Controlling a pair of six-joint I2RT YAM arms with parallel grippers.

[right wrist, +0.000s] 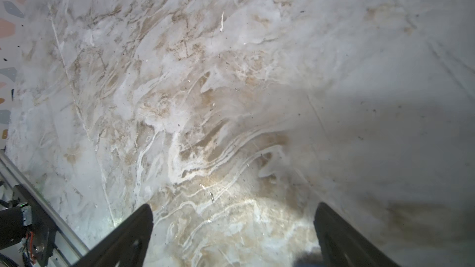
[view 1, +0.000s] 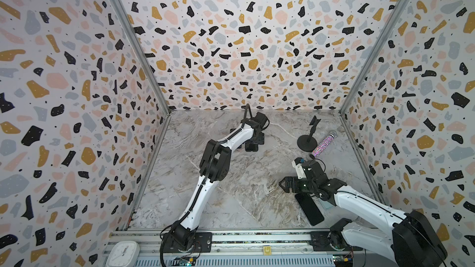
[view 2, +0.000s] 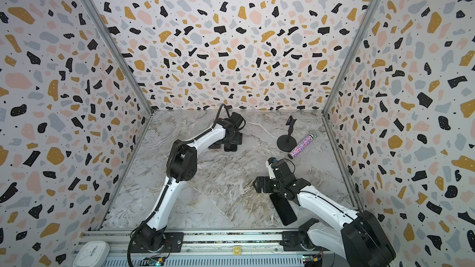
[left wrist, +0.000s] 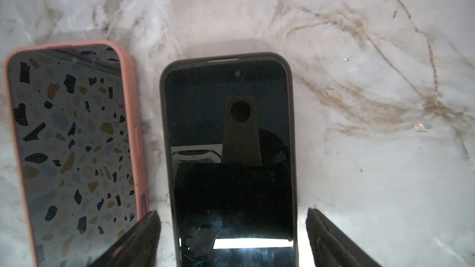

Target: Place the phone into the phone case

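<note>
The light blue phone case is next for my right gripper, which should go to it and close on its long side (view 1: 323, 202) next to the flat black phone.
In the left wrist view a black phone (left wrist: 228, 150) lies face up inside a dark phone case (left wrist: 164, 124) on the marble. My left gripper (left wrist: 231, 213) is open astride its lower end, and a strip of table shows between each finger and the case. In both top views this gripper (view 1: 257, 141) (view 2: 234, 139) hangs over the cased phone (view 1: 251, 147) (view 2: 230, 147) near the back of the table. My right gripper (right wrist: 234, 206) is open over bare marble at the front right (view 1: 281, 184) (view 2: 254, 183), holding nothing.
A phone in a pink case (left wrist: 136, 124) lies close beside the dark one. Another black phone (view 1: 308, 209) lies flat by the right arm. A black stand (view 1: 308, 139) and a glittery cylinder (view 1: 323, 143) are at the back right. A white clock (view 1: 122, 253) sits on the front rail.
</note>
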